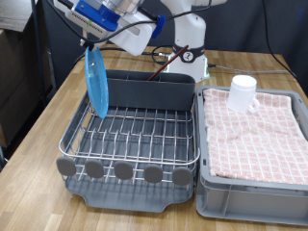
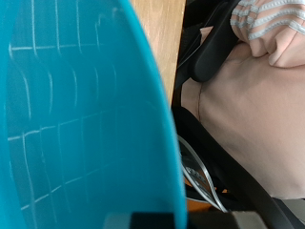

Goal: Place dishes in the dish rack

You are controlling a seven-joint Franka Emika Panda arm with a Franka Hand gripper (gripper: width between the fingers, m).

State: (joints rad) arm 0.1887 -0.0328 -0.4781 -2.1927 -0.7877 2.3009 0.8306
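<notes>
My gripper is going to the rack's wires [image 1: 106,150] just behind the round grey end caps. It will let go of the light-blue plate on edge there.
My gripper [image 1: 91,45] is at the exterior view's upper left, shut on the top edge of the light-blue plate [image 1: 95,85], which hangs on edge with its lower rim still in the air above the left end of the dish rack [image 1: 135,135]. The plate fills most of the wrist view [image 2: 76,114]. The reddish-brown wooden spoon [image 1: 165,61] stands in the dark grey caddy [image 1: 154,91] at the rack's far side. The small white cup [image 1: 243,92] sits upside down on the pink checked cloth [image 1: 255,125].
The grey bin [image 1: 252,188] with the cloth stands at the exterior view's right, touching the rack. The rack's round grey end caps [image 1: 123,171] line its near edge. The robot base [image 1: 189,38] and cables are behind. Wooden table [image 1: 38,125] lies to the left.
</notes>
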